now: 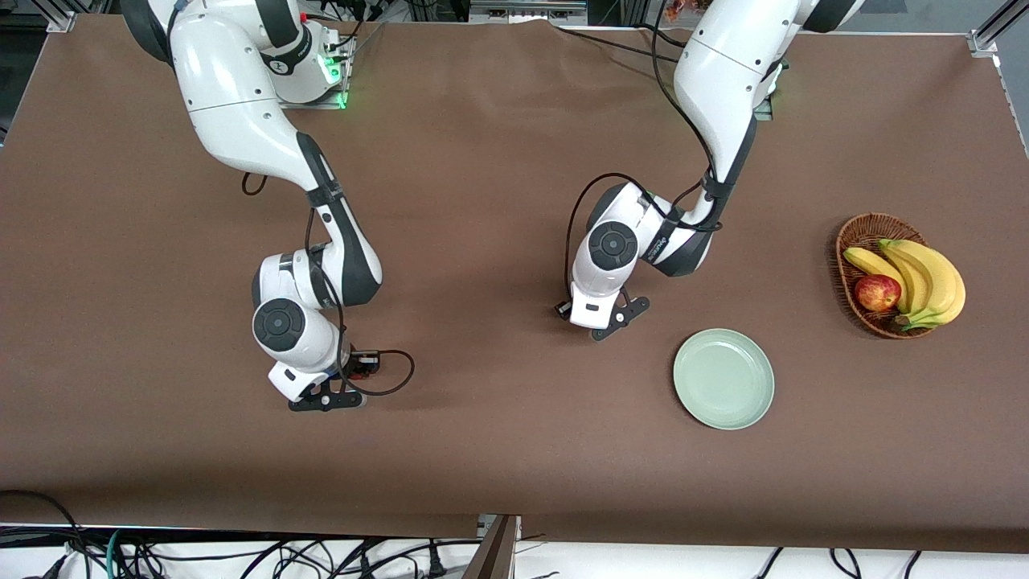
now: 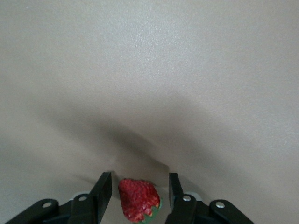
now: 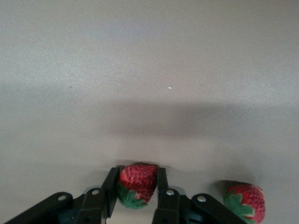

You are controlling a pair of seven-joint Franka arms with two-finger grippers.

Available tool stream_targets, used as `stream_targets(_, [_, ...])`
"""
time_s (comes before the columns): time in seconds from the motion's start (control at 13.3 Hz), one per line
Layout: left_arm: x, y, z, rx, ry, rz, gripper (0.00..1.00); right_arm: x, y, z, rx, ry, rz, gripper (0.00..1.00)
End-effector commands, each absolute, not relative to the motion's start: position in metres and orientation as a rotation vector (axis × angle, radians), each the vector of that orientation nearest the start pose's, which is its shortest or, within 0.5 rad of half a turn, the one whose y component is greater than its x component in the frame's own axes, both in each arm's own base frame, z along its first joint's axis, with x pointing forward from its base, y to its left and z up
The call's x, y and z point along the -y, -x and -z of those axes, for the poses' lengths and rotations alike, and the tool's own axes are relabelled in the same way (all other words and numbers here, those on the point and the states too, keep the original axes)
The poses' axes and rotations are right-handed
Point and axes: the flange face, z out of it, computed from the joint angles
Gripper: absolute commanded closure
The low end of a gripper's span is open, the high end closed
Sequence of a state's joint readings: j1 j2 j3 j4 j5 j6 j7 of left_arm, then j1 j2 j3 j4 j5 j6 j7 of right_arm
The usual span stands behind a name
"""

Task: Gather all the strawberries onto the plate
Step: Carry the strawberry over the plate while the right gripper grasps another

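The robot's right gripper needs to release its strawberry on the bare table (image 1: 573,295), near the spot where the left gripper is now, once the left gripper has moved away to the plate.
My left gripper (image 1: 604,319) is low over the table, toward the right arm's end from the pale mint-green plate (image 1: 690,402). In the left wrist view, a red strawberry (image 2: 138,200) lies on the table between its open fingers (image 2: 103,186), with a gap on each side. My right gripper (image 1: 325,398) is low near the right arm's end and shut on a second strawberry (image 3: 138,179). A third strawberry (image 3: 245,201) lies on the table beside it. All three berries are hidden in the front view. The plate is empty.
A brown wicker basket (image 1: 854,233) with bananas (image 1: 924,277) and a red apple (image 1: 877,292) stands at the left arm's end of the table, farther from the front camera than the plate. Cables hang past the table's front edge.
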State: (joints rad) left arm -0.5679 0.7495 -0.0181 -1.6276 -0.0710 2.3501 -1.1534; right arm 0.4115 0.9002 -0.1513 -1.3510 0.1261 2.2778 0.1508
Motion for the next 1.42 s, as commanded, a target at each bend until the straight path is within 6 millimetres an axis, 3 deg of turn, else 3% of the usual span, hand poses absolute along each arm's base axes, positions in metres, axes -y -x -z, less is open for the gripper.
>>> stream_targets(0.0, [0.384, -0.564, -0.189, 0.953, 2.993, -0.082, 0.43, -0.244, -0.704, -0.202, 0.105, 3.061, 0.059, 0.82])
stream_targets(0.07, [0.385, -0.564, -0.192, 0.952, 2.997, -0.077, 0.54, -0.252, -0.701, -0.2, 0.084, 3.042, 0.043, 0.82])
stream_targets(0.15, [0.384, -0.564, -0.193, 0.952, 2.996, -0.082, 0.64, -0.277, -0.692, -0.201, 0.053, 2.999, 0.022, 0.82])
stream_targets(0.22, [0.385, -0.562, -0.193, 0.944, 2.987, -0.095, 0.66, -0.289, -0.688, -0.203, -0.025, 2.98, 0.013, 0.82])
stream_targets(0.3, [0.388, -0.558, -0.189, 0.933, 2.978, -0.108, 0.68, -0.313, -0.68, -0.207, -0.057, 2.972, 0.014, 0.82])
stream_targets(0.37, [0.393, -0.551, -0.185, 0.911, 2.977, -0.117, 0.77, -0.334, -0.672, -0.209, -0.083, 2.969, 0.012, 0.82])
stream_targets(0.45, [0.389, -0.552, -0.186, 0.912, 2.975, -0.119, 0.89, -0.345, -0.668, -0.211, -0.144, 2.963, 0.013, 0.82])
stream_targets(0.6, [0.379, -0.561, -0.192, 0.924, 2.96, -0.119, 0.93, -0.371, -0.661, -0.212, -0.178, 2.943, 0.061, 0.82])
stream_targets(0.67, [0.365, -0.572, -0.211, 0.901, 2.959, -0.108, 0.93, -0.376, -0.659, -0.213, -0.213, 2.936, 0.073, 0.82])
stream_targets(0.82, [0.323, -0.592, -0.242, 0.695, 2.995, -0.14, 0.91, -0.378, -0.658, -0.211, -0.221, 2.938, 0.069, 0.82])
stream_targets(1.05, [0.257, -0.624, -0.259, 0.43, 3.066, -0.149, 0.91, -0.387, -0.654, -0.21, -0.262, 2.924, 0.063, 0.82])
stream_targets(1.27, [0.191, -0.659, -0.269, 0.023, 3.134, -0.105, 0.91, -0.444, -0.624, -0.214, -0.358, 2.867, 0.121, 0.81])
stream_targets(1.35, [0.165, -0.671, -0.264, -0.102, 3.137, -0.105, 0.91, -0.468, -0.61, -0.219, -0.401, 2.846, 0.118, 0.8])
